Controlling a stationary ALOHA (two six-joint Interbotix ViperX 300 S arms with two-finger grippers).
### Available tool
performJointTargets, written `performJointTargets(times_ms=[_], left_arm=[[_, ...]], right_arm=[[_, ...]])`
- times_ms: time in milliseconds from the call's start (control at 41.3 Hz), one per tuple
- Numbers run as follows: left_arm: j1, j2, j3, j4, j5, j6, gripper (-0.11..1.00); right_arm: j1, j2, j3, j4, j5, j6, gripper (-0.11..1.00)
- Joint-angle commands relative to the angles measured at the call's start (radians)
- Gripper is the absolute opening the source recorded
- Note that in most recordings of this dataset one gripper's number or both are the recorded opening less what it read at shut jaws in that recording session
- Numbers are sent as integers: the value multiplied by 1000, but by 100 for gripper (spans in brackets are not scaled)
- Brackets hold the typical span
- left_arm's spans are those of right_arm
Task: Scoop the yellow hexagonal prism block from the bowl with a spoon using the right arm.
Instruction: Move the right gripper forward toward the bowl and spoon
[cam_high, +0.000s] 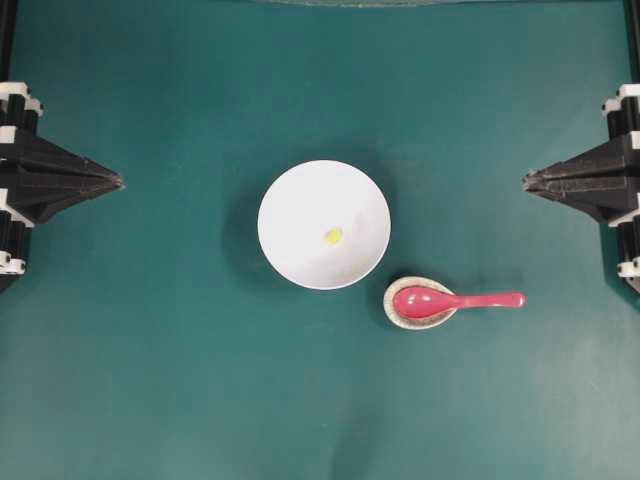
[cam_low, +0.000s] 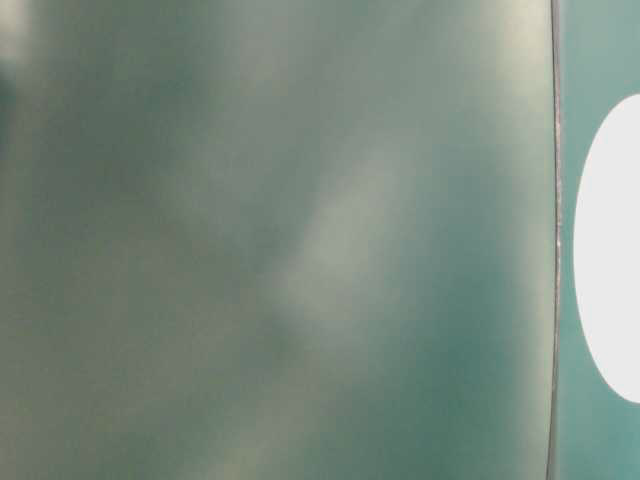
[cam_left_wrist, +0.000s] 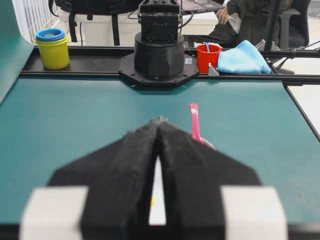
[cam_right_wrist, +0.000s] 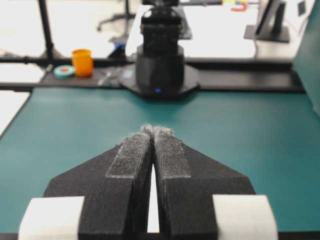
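Note:
The pink-red spoon's handle (cam_high: 481, 300) is the next place for my right gripper to go. It should close there, with its fingers reaching towards the scoop in the spoon rest.
The white bowl (cam_high: 323, 224) stands mid-table with the tiny yellow hexagonal prism block (cam_high: 333, 236) inside it, right of centre. The pink-red spoon (cam_high: 455, 300) lies just right of and below the bowl, its scoop in a speckled beige spoon rest (cam_high: 400, 315) and its handle pointing right. My right gripper (cam_high: 527, 181) is shut and empty at the right edge, well above the spoon's handle. My left gripper (cam_high: 118, 181) is shut and empty at the left edge. In the left wrist view the spoon's handle (cam_left_wrist: 194, 122) rises past the shut fingertips. The bowl's rim (cam_low: 610, 250) shows at the table-level view's right edge.
The green table mat (cam_high: 150, 350) spreads around the bowl. Past the far table edge stand a yellow cup stack (cam_left_wrist: 53, 48), a red cup (cam_left_wrist: 208, 56) and a blue cloth (cam_left_wrist: 242, 58); an orange cup (cam_right_wrist: 82, 61) shows in the right wrist view.

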Motion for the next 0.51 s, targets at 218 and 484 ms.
performJointTargets(times_ms=[218,484], left_arm=[[0,9,-49,8,77,-8,1],[-2,17,-46,8,84,-8,1]], right_arm=[[-3,0,-34,-6,-11,-6,0],[-5,11,-35,-5,-6,-2,3]])
